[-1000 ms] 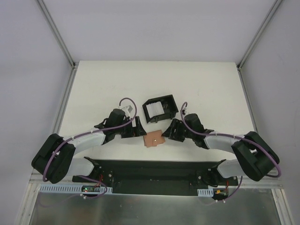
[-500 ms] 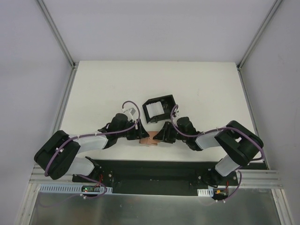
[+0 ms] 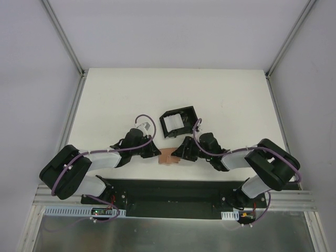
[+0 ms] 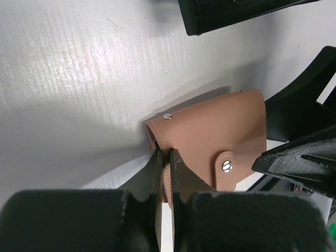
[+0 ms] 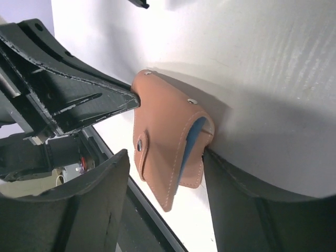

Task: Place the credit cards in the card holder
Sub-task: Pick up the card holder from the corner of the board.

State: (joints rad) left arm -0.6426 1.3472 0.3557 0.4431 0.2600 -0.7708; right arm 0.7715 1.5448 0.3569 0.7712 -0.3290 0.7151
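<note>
My right gripper needs to pinch both halves near the card holder's fold (image 5: 195, 114) before my left gripper shifts its hold, because the card holder's halves gape apart at its open end.
The tan card holder (image 3: 168, 156) lies on the white table between both grippers. My left gripper (image 3: 157, 152) is shut on its left edge; in the left wrist view the fingertips (image 4: 157, 160) pinch the tan rim of the card holder (image 4: 220, 131). My right gripper (image 5: 165, 178) is open and straddles the card holder (image 5: 160, 131), which stands partly raised with its mouth gaping. The edge of a light blue credit card (image 5: 192, 143) shows inside that mouth. No other card is in view.
A black box frame (image 3: 178, 122) with white pieces stands just behind the card holder, and its edge (image 4: 236, 13) tops the left wrist view. The black base rail (image 3: 173, 191) runs along the near table edge. The left gripper's black finger (image 5: 79, 100) reaches in at the holder's far side.
Both grippers have moved in on the card holder from either side. The left gripper has gone from wide open to shut on its edge, and the holder has shifted slightly.
</note>
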